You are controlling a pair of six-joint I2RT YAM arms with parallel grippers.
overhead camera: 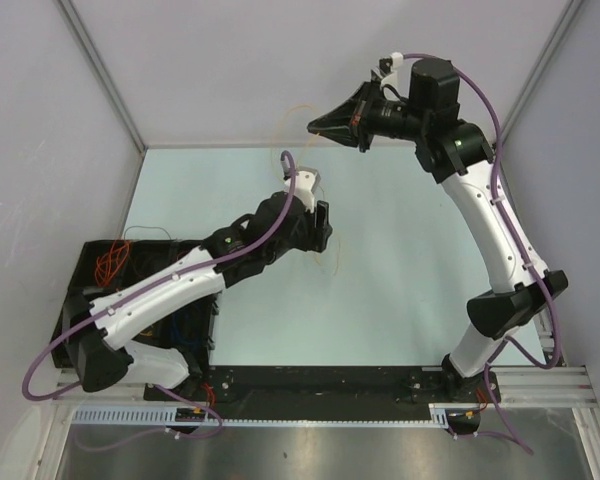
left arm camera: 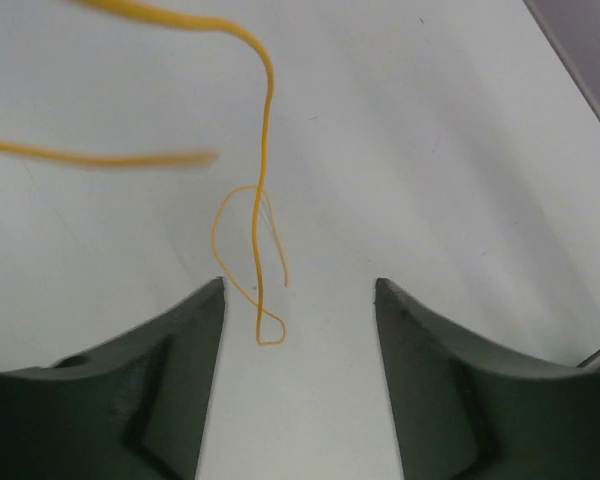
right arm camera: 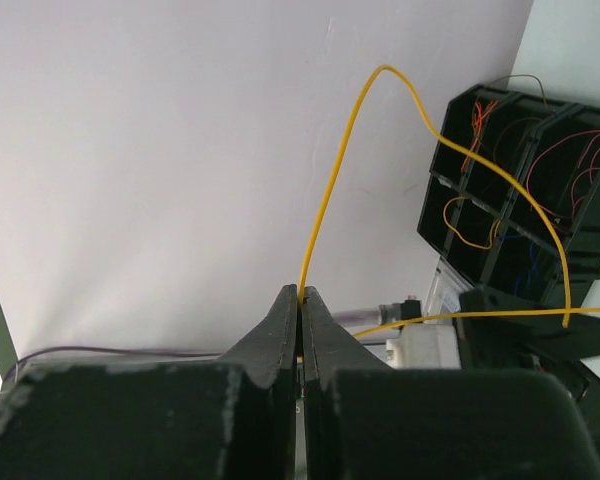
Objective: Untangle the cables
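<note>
The yellow cable's looped end hangs far below my right gripper. Next, my left gripper grabs the cable's hanging piece (left arm camera: pixel 262 145) before both carry it to the black bin.
A thin yellow cable (right arm camera: pixel 332 160) rises out of my right gripper (right arm camera: pixel 301 293), whose jaws are shut on it. That gripper (overhead camera: pixel 313 126) is held high over the table's far edge and points left. The cable arcs over and drops toward my left arm. Its lower end (left arm camera: pixel 263 250) hangs in a small loop just above the table, slightly ahead of the left gripper (left arm camera: pixel 300 288) and nearer the left finger (left arm camera: pixel 180 370). The left gripper (overhead camera: pixel 324 232) is open over the table's middle and touches nothing. Red, orange and dark cables (right arm camera: pixel 485 120) lie in a black bin.
The black compartment bin (overhead camera: pixel 88 262) stands at the table's left edge, partly under my left arm. Grey walls close in the pale table (overhead camera: pixel 400 290) at the back and both sides. The arm bases sit on a rail (overhead camera: pixel 330 385) at the near edge.
</note>
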